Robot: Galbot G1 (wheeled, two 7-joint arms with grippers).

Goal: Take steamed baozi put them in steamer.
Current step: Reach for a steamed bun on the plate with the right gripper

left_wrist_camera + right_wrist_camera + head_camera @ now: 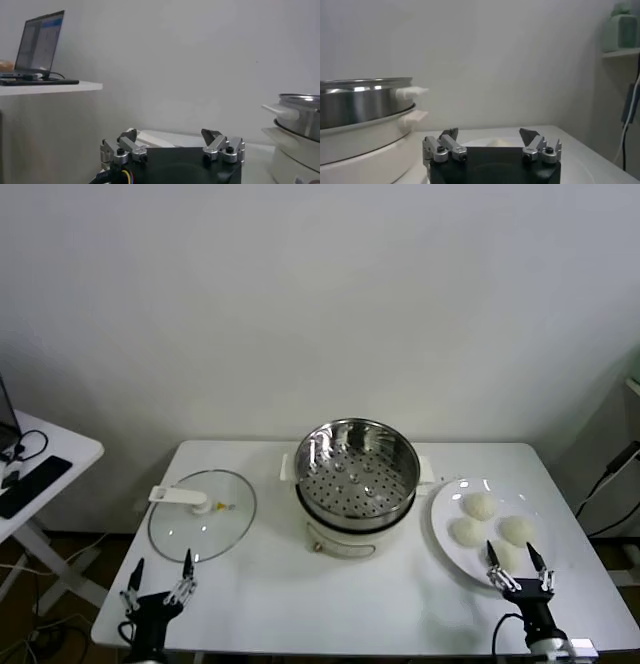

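Observation:
My right gripper is going to close around the sides of the farthest baozi [480, 505], the one by the far edge of the white plate.
Several cream-white baozi [479, 505] lie on a white plate [441, 527] at the table's right. The empty steel steamer [355, 472] stands on its white cooker base at the centre; it also shows in the left wrist view [300, 112] and the right wrist view [360, 100]. My right gripper [519, 565] is open at the plate's near edge, its fingertips well above the nearest baozi [506, 555]; a baozi top [495, 142] shows beyond its jaws. My left gripper [159, 574] is open and empty near the table's front left edge.
A flat glass lid [201, 515] with a white handle lies left of the steamer, just beyond my left gripper. A side table with a laptop [40, 42] stands far left. A cable hangs at the far right [612, 466].

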